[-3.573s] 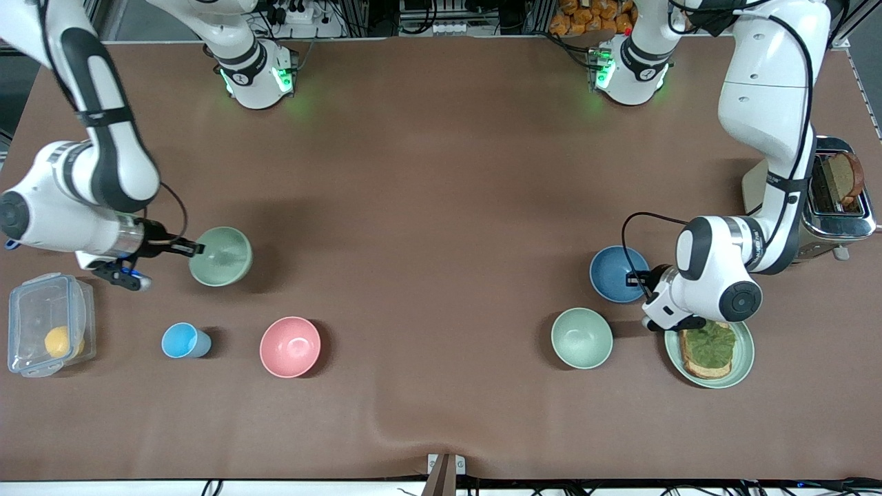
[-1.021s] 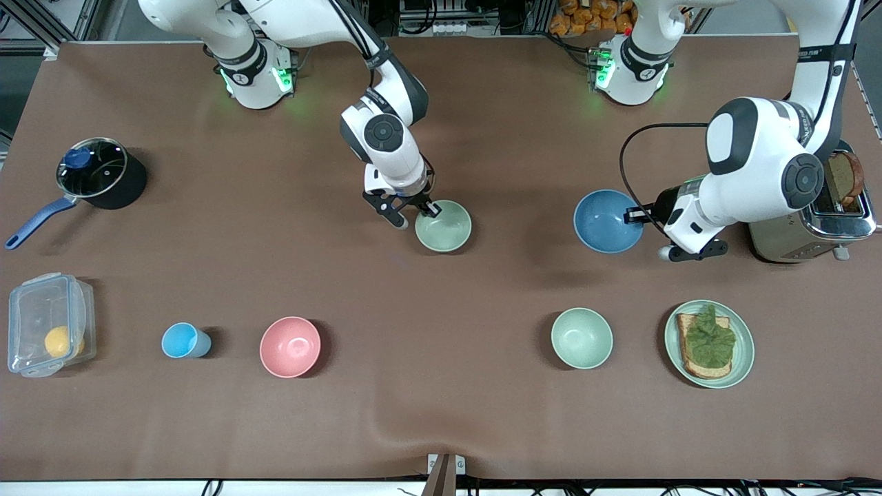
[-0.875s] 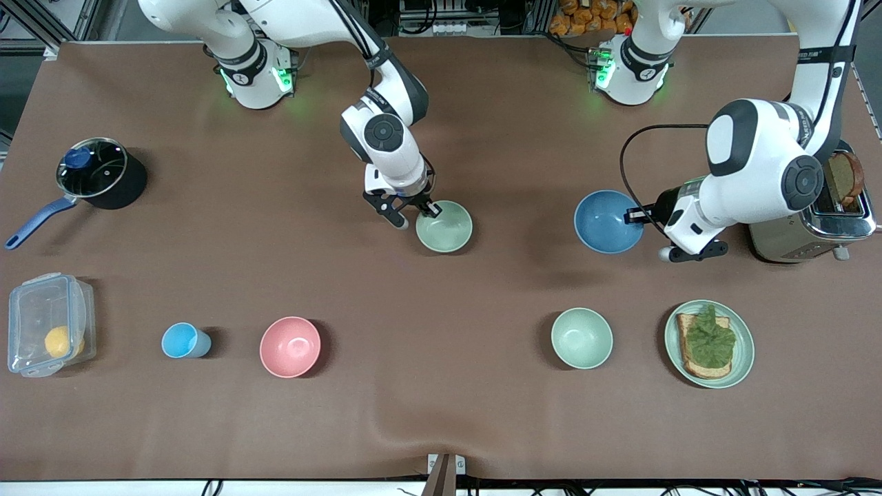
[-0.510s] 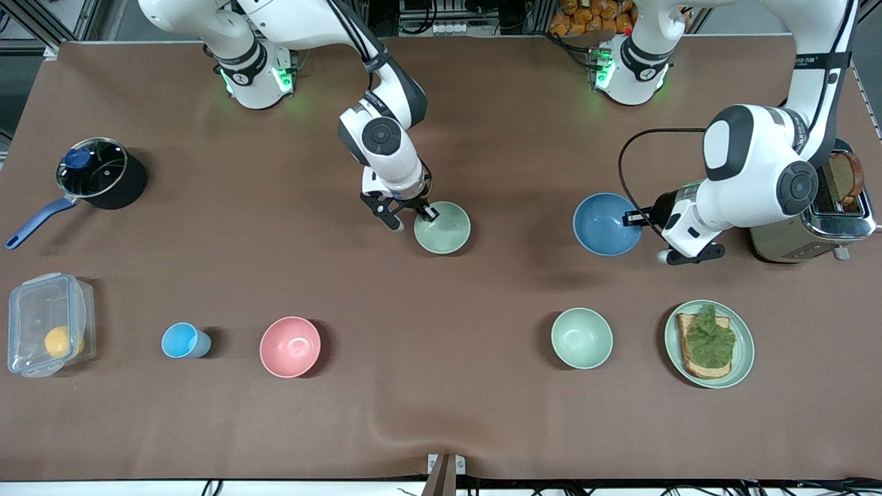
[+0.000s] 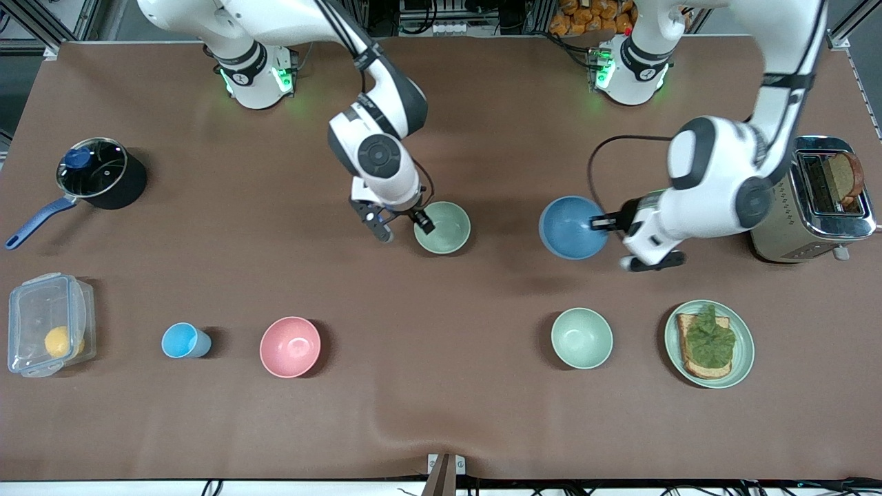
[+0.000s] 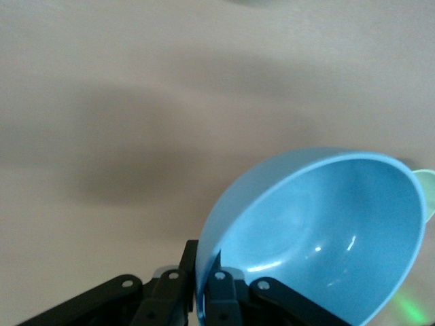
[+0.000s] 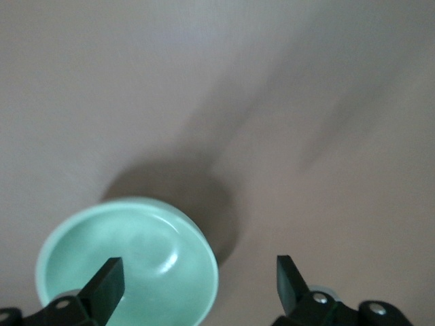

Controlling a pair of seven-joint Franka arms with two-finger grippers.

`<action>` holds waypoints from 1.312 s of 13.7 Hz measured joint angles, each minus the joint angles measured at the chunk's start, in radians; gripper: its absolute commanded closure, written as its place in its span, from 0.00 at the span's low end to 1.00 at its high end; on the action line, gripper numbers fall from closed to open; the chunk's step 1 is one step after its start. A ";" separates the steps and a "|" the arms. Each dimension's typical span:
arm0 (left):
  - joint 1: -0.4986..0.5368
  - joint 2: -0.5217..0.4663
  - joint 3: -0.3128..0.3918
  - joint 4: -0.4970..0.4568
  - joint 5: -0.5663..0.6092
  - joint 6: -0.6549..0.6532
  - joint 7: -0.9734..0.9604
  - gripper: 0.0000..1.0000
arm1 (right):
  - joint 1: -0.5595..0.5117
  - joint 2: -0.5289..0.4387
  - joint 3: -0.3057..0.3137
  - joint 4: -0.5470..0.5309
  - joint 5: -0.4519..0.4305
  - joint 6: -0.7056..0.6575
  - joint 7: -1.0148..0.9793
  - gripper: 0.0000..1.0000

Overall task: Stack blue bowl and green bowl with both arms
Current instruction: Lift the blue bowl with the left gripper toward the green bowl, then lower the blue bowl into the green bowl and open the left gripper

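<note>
I need to use my left gripper to set the blue bowl down inside the sage-green bowl (image 5: 440,226), beside my right gripper, and let go of it there.
The sage-green bowl (image 5: 443,228) rests upright on the table near its middle. My right gripper (image 5: 402,227) is open beside it, one finger at the bowl's rim and the other outside it. In the right wrist view the green bowl (image 7: 129,265) lies under one of the spread fingers (image 7: 105,285) of the right gripper (image 7: 197,282). My left gripper (image 5: 606,222) is shut on the rim of the blue bowl (image 5: 570,228) and holds it above the table, beside the green bowl toward the left arm's end. In the left wrist view the left gripper (image 6: 202,292) pinches the tilted blue bowl (image 6: 326,231).
A mint-green bowl (image 5: 581,337) and a plate with toast (image 5: 741,365) lie nearer the front camera. A pink bowl (image 5: 290,346), a light-blue cup (image 5: 184,340) and a clear container (image 5: 48,324) stand toward the right arm's end. A pot (image 5: 100,172) and a toaster (image 5: 827,200) are at the table's ends.
My right gripper has opened and let go of the green bowl, which stays on the table. My left arm has carried the blue bowl closer to the green bowl.
</note>
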State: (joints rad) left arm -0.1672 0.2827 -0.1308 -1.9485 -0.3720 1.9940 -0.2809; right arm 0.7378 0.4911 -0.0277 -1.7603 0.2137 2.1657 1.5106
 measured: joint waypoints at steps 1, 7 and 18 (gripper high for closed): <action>-0.041 0.039 -0.002 0.037 0.000 0.003 -0.054 1.00 | -0.028 -0.008 -0.001 0.011 0.000 -0.015 -0.001 0.00; -0.159 0.127 -0.019 0.109 -0.039 0.090 -0.136 1.00 | -0.149 -0.005 -0.001 0.009 0.024 -0.021 -0.004 0.00; -0.367 0.242 -0.026 0.110 -0.047 0.347 -0.325 1.00 | -0.150 0.130 0.016 -0.026 0.194 0.201 -0.002 0.00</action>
State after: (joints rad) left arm -0.5347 0.5248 -0.1571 -1.8388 -0.4190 2.3412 -0.6061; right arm 0.5877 0.6207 -0.0118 -1.7866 0.4076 2.3671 1.5087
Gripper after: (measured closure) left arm 0.921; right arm 0.000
